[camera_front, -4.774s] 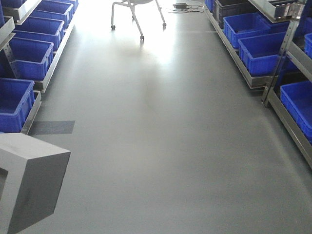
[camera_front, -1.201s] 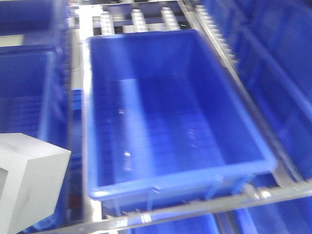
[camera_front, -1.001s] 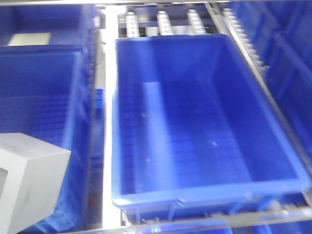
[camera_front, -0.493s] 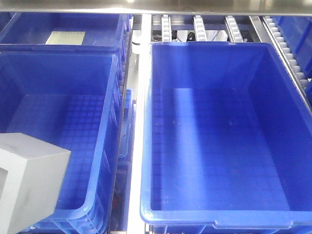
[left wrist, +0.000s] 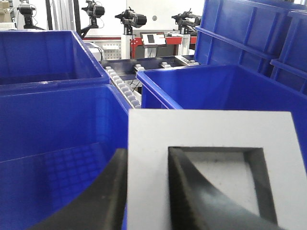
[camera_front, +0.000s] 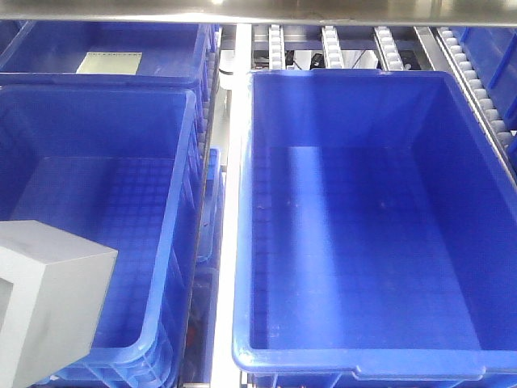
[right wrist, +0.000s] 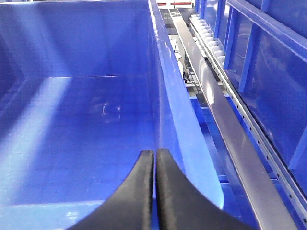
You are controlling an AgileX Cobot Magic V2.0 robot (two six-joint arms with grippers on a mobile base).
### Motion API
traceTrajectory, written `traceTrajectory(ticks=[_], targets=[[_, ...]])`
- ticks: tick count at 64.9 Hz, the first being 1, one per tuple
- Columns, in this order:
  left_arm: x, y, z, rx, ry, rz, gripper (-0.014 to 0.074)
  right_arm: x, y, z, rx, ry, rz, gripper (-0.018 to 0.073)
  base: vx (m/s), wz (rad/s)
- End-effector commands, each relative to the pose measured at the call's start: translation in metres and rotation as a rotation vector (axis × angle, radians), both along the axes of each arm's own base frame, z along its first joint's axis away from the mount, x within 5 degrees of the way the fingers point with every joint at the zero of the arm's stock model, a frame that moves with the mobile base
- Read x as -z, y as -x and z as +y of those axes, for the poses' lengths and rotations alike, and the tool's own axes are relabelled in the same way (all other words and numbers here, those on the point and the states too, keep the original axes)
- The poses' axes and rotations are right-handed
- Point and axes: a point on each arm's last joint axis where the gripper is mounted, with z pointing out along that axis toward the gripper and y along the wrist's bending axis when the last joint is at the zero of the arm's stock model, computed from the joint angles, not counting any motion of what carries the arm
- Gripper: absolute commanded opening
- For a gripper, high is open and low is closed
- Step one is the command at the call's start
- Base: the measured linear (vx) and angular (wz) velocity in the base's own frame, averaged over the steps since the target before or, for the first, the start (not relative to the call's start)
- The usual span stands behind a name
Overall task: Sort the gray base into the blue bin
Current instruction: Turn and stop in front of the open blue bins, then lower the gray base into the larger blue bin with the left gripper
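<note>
My left gripper is going to release the gray base inside the front side of the second blue bin across the steel bar (camera_front: 405, 306).
The gray base (camera_front: 48, 299) hangs at the lower left of the front view, over the near corner of the left blue bin (camera_front: 89, 202). In the left wrist view the base (left wrist: 206, 129) fills the foreground with its square recess facing the camera. My left gripper (left wrist: 147, 160) is shut on the recess's left wall, one finger outside and one inside. A second blue bin (camera_front: 363, 242) sits to the right. My right gripper (right wrist: 154, 158) is shut and empty, outside that bin, in front of its near rim by the right corner.
A steel rail (camera_front: 230, 202) separates the two bins. Roller tracks (camera_front: 331, 40) run behind them. A rear-left bin holds a pale flat sheet (camera_front: 109, 62). More blue bins are stacked at the right (left wrist: 249, 33). A steel shelf rail (right wrist: 230, 129) runs right of the bin.
The view went from the aisle floor to the shelf bins, which slid rightward in frame and settled. Nothing has moved in the last half second. The gray base stays gripped.
</note>
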Motion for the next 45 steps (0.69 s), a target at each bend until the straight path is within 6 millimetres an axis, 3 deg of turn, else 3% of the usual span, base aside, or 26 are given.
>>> traceTrajectory(ticks=[1,31,45], targets=[[-0.02,0.0,0.002,-0.019,0.065,-0.111,-0.0006,-0.006,-0.001,0.0,0.001,0.015,-0.073,-0.0005,0.0,0.0],[-0.022,0.0,0.003,-0.024,0.076,-0.133,-0.0006,-0.006,-0.001,0.0,0.001,0.015,-0.073,-0.0005,0.0,0.0],[-0.023,-0.02,-0.005,-0.033,0.075,-0.118,-0.0006,-0.006,-0.001,0.0,0.001,0.015,-0.073,-0.0005,0.0,0.0]])
